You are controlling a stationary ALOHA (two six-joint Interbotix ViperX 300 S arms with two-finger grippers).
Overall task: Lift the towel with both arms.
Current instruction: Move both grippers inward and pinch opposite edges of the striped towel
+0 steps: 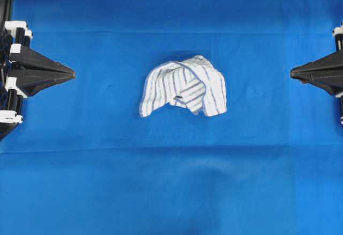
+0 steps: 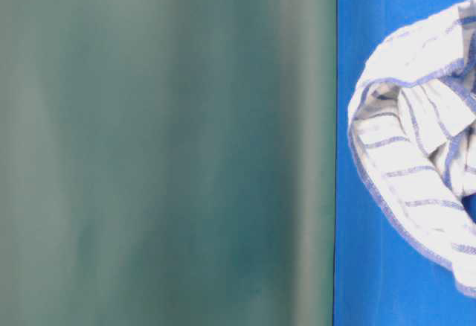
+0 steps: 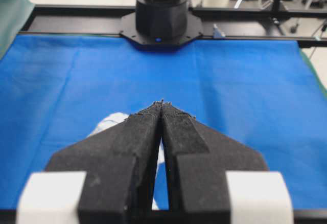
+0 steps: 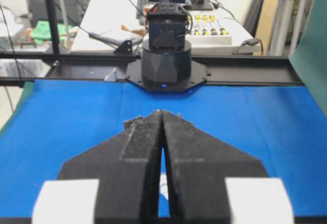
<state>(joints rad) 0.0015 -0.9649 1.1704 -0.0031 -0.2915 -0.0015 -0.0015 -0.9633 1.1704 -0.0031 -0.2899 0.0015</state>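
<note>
My right gripper is going to close on the towel's near-side blue edge [image 1: 206,104], where the middle fold meets the flap nearest to my right gripper.
The towel [image 1: 183,86], white with thin blue-grey stripes, lies crumpled in the middle of the blue table cloth [image 1: 171,186]. The table-level view shows its blue-edged hem [image 2: 416,184] at the right. My left gripper [image 1: 73,74] points at it from the left edge, shut, well apart from it. My right gripper [image 1: 292,73] points in from the right edge, shut too, equally far off. In the left wrist view the left gripper [image 3: 162,102] has its tips together, with a bit of towel [image 3: 110,123] showing behind a finger. The right gripper [image 4: 162,112] holds nothing.
The opposite arm's black base [image 3: 161,22] stands at the far edge of the cloth in the left wrist view, and the other base [image 4: 166,65] in the right wrist view. A blurred green sheet [image 2: 163,147] fills the left of the table-level view.
</note>
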